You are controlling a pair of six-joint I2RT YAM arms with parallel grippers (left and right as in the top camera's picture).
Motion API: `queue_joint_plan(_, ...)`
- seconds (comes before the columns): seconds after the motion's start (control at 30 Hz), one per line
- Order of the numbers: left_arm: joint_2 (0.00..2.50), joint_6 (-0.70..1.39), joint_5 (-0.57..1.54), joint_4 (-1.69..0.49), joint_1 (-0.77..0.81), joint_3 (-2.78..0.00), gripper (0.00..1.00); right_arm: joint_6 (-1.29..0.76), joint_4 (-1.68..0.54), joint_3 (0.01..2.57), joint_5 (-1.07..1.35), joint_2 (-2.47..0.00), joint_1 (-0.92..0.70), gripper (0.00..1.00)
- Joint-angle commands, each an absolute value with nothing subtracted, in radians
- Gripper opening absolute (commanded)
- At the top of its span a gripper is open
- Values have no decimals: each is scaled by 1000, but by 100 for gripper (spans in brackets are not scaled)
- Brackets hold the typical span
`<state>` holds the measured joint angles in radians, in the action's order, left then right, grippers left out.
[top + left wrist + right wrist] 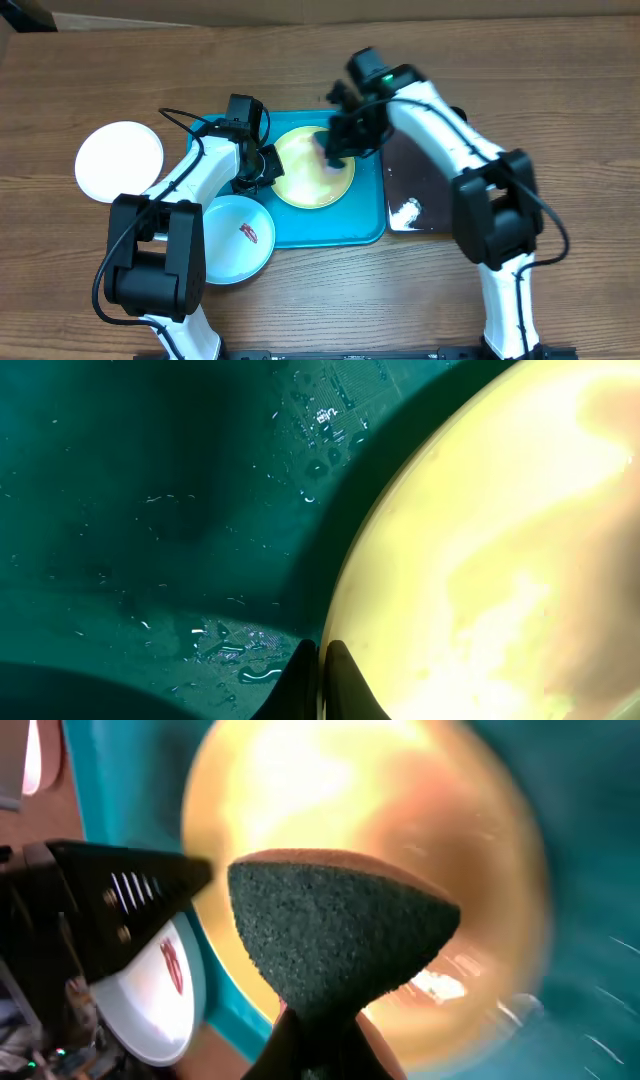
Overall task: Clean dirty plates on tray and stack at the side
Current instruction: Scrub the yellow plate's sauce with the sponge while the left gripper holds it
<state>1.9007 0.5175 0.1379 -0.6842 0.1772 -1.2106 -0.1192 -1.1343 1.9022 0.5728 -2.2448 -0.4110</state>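
Observation:
Next, my right gripper releases the sponge, now held above the pale yellow-green plate, near the middle of the glossy black tray (432, 163), next to the turquoise tray.
The pale yellow-green plate (305, 175) lies on the turquoise tray (340, 225). My left gripper (268, 172) is shut on the left rim of this plate (480, 560), one finger on each side of the edge (322, 665). My right gripper (335, 150) is shut on a sponge (330, 935) with a dark green scouring face and a pink back, held above the plate (400, 800). A pale blue plate (238, 238) with a red smear rests over the tray's front-left corner. A white plate (120, 162) sits on the table to the left.
A glossy black tray (425, 185) lies right of the turquoise one, with a white blob (405, 210) on it. Water droplets wet the turquoise tray floor (150, 510). My left arm (110, 890) stands close beside the sponge.

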Motion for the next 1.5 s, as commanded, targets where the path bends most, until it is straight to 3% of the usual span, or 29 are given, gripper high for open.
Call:
queue_joint_plan(0.0, 1909, 498, 146, -683, 184, -1205, 4, -70, -1182, 1930, 593, -2164, -356, 4)
queue_joint_plan(0.27, 1909, 498, 150, -680, 184, -1205, 4, -70, -1182, 1913, 668, -2165, -325, 4)
queue_joint_plan(0.7, 1909, 498, 150, -679, 184, -1205, 4, -86, -648, 1594, 1061, -2168, -394, 4)
queue_joint_plan(0.97, 1909, 498, 150, -679, 184, -1205, 4, -260, -345, 1462, 1002, -2168, -459, 4)
queue_joint_plan(1.17, 1909, 498, 150, -680, 184, -1205, 4, -308, -315, 1440, 822, -2168, -478, 4)
queue_joint_plan(1.47, 1909, 498, 150, -680, 184, -1205, 4, -316, -290, 1421, 817, -2170, -479, 4)
